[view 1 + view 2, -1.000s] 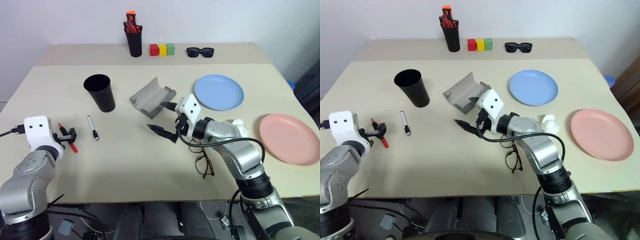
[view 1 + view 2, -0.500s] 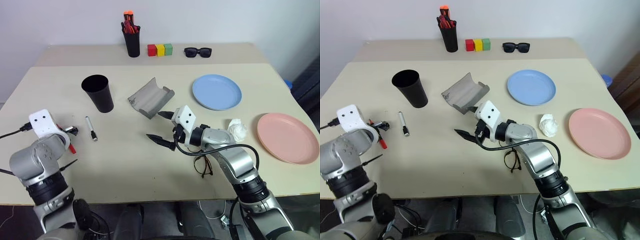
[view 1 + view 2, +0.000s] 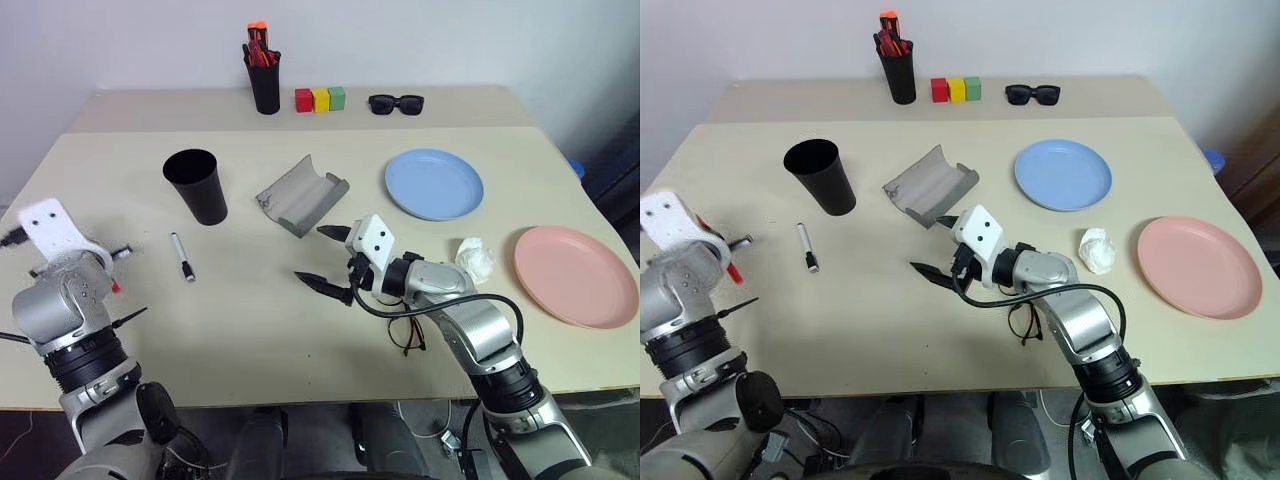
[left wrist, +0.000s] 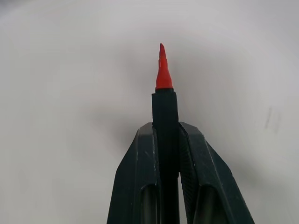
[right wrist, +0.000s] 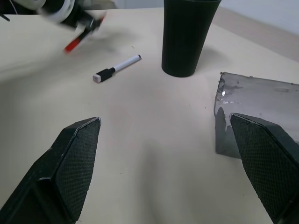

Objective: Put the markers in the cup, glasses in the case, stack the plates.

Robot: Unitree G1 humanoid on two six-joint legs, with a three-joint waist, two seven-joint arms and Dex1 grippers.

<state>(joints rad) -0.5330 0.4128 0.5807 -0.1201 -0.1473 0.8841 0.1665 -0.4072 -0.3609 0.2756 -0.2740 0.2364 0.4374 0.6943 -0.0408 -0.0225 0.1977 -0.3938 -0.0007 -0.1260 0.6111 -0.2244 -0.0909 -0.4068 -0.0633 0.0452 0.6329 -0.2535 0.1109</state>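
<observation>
Next, I release the black marker with my left gripper inside the black cup standing (image 3: pixel 186 167) behind the white marker.
My left gripper (image 4: pixel 166 130) is shut on the black marker (image 4: pixel 164 116) with the red tip, holding it above the table's left edge (image 3: pixel 110 262). The white marker (image 3: pixel 182 256) with a black cap lies flat on the table, a little right of it. Behind that marker the black cup (image 3: pixel 196 185) stands upright. The grey case (image 3: pixel 302 196) lies open mid-table. Just in front of the case my right gripper (image 3: pixel 312 255) hangs open and empty. The glasses (image 3: pixel 408 330) lie under that arm. The blue plate (image 3: pixel 434 183) and the pink plate (image 3: pixel 575 275) sit apart on the right.
A crumpled white tissue (image 3: pixel 475 258) lies between the two plates. At the table's back stand a black holder of orange-red pens (image 3: pixel 265 80), three coloured blocks (image 3: pixel 320 99) and black sunglasses (image 3: pixel 398 103).
My left gripper closed on the red-tipped marker and lifted it off the table, moving up and to the left. The right arm has moved a little toward the front.
</observation>
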